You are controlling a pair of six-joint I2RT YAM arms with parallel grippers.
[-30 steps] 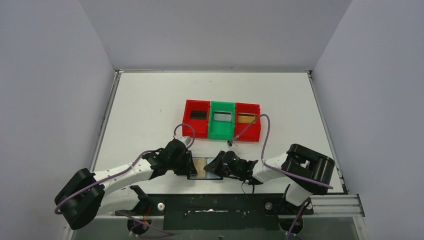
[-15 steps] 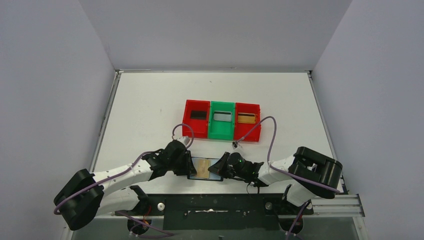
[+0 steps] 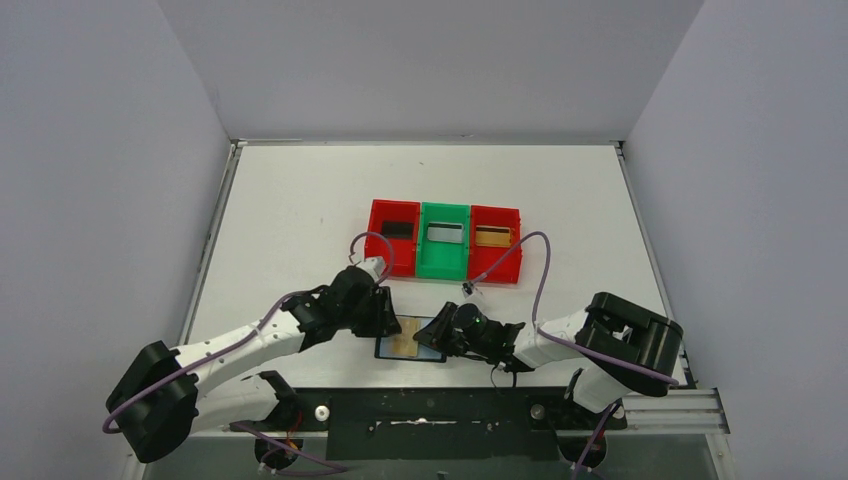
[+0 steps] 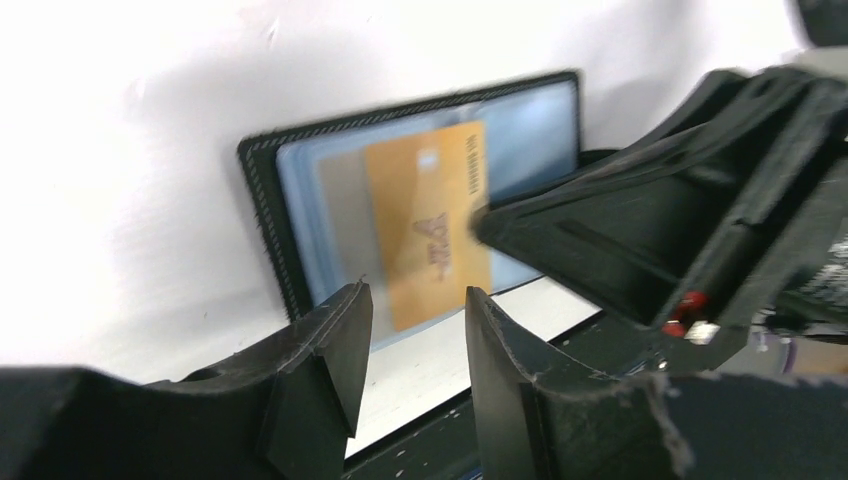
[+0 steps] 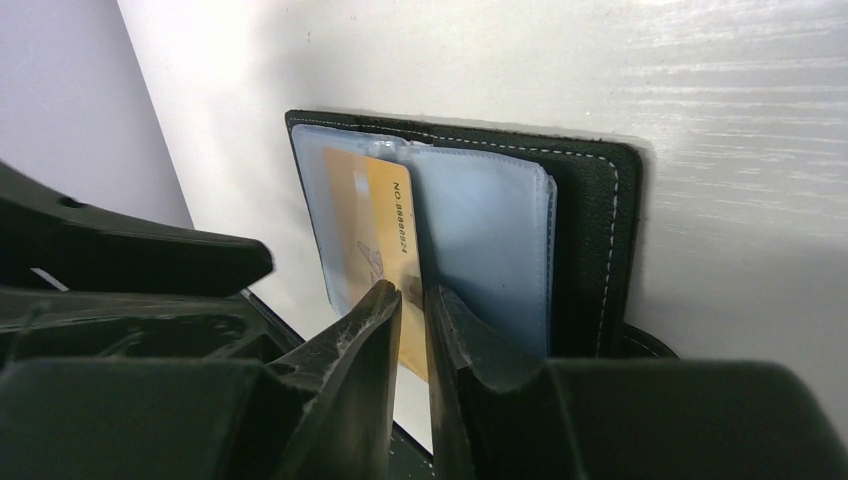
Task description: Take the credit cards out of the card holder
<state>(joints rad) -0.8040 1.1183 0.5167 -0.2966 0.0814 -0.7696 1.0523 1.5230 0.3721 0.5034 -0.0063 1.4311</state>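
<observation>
Most of the gold card is inside the pocket, so the robot's right gripper will need to pull the card further out by its free edge [image 5: 411,225] before lifting it away from the holder.
The card holder [image 3: 384,352] lies open near the table's front edge, black border [image 4: 262,200] and grey-blue clear pockets [image 5: 480,230] facing up. A gold credit card [image 3: 404,338] sticks partway out of a pocket, lying flat [image 4: 425,220] [image 5: 370,220]. My left gripper [image 3: 388,322] [image 4: 415,293] hovers at the holder's left side, open and empty. My right gripper [image 3: 432,335] [image 5: 412,293] is at the middle of the card's right edge. Its jaws stand a narrow gap apart, with the card showing through the gap.
Behind the holder stand three joined trays: a red tray [image 3: 381,250] with a dark card, a green tray [image 3: 443,258] with a silvery card, and a red tray [image 3: 497,263] with a gold card. The black mounting rail [image 3: 430,408] runs along the near edge.
The gold card has slid further out of its pocket. My left gripper has opened and moved up and slightly right. My right gripper's jaws have stayed closed on the card's edge.
</observation>
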